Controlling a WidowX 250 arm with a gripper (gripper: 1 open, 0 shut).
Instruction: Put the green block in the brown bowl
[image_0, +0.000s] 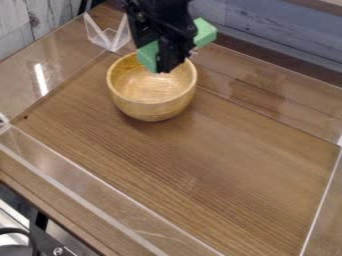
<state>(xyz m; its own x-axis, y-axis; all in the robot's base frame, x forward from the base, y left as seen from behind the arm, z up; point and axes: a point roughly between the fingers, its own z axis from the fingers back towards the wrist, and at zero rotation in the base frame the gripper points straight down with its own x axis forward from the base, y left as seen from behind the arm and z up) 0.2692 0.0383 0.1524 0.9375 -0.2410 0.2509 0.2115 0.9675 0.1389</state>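
Observation:
My gripper will let go of the green block across the middle of the brown bowl's inside bottom (156, 84).
The black gripper (170, 52) hangs pointing down over the brown bowl (151, 88), shut on the green block (201, 32). The block lies across the fingers: one mint-green end sticks out at the upper right, the other end shows low between the fingers above the bowl's far rim. The block's middle is hidden by the gripper. The wooden bowl stands on the table at the upper left, and its inside looks empty.
A wooden tabletop (214, 160) is walled by clear acrylic panels. A small clear plastic stand (103, 33) sits behind the bowl at the upper left. The table's front edge runs along the lower left.

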